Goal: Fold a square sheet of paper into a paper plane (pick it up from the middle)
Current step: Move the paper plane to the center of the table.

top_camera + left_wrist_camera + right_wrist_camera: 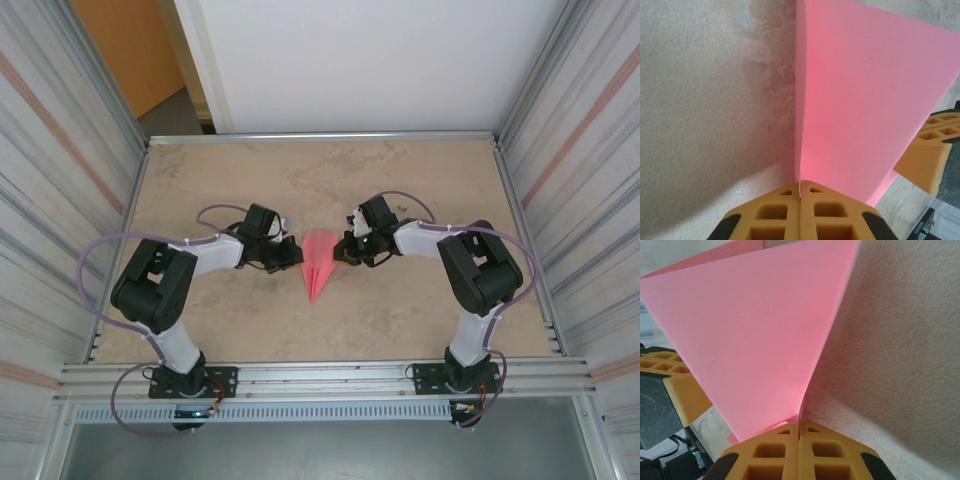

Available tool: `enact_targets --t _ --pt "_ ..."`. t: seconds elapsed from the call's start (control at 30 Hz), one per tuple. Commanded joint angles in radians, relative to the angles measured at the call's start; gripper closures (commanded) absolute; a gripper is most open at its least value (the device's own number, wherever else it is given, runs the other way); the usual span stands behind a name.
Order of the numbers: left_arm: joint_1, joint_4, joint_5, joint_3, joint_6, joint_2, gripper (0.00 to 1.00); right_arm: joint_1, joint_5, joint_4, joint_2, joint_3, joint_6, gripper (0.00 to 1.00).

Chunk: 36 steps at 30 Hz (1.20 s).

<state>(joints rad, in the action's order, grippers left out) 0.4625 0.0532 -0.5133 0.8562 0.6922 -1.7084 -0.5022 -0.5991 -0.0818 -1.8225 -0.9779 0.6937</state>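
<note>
I hold the paper plane by its wing edge in my left gripper, so next I open it and pinch the middle fold (pixel 319 262) with it while my right gripper steadies the other wing.
The square sheet of paper stands folded into a pink-red paper plane (pixel 318 264) in the middle of the table, its nose pointing toward the arm bases. My left gripper (pixel 298 255) is shut on the plane's left wing edge. In the left wrist view the paper plane (pixel 865 100) rises upright from the closed left gripper (pixel 800 184). My right gripper (pixel 343 252) is shut on the right wing edge. The right wrist view has the paper plane (pixel 750 330) spreading up and left from the shut right gripper (pixel 799 422). Each wrist view catches the other gripper's yellow fingers (pixel 925 160) (pixel 680 385) behind the paper.
The beige table (pixel 320 180) is walled by corrugated metal panels (pixel 60 180) left and right and a white panel at the back. An aluminium rail (pixel 320 378) runs along the near edge by the arm bases.
</note>
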Motion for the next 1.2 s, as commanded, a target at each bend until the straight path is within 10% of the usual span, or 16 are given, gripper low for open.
enact_targets --t 0.0,0.77,1.17 --pt "-0.032 0.040 0.044 -0.001 -0.024 0.081 1.00 0.028 0.005 0.016 0.045 0.001 -0.033 1.00" --pt "-0.058 0.117 0.079 -0.005 -0.028 0.025 0.95 0.040 -0.050 0.086 -0.084 -0.030 -0.022 1.00" --pt "-0.053 0.218 0.154 0.002 -0.026 0.195 0.67 0.031 -0.067 0.077 -0.078 -0.044 -0.028 1.00"
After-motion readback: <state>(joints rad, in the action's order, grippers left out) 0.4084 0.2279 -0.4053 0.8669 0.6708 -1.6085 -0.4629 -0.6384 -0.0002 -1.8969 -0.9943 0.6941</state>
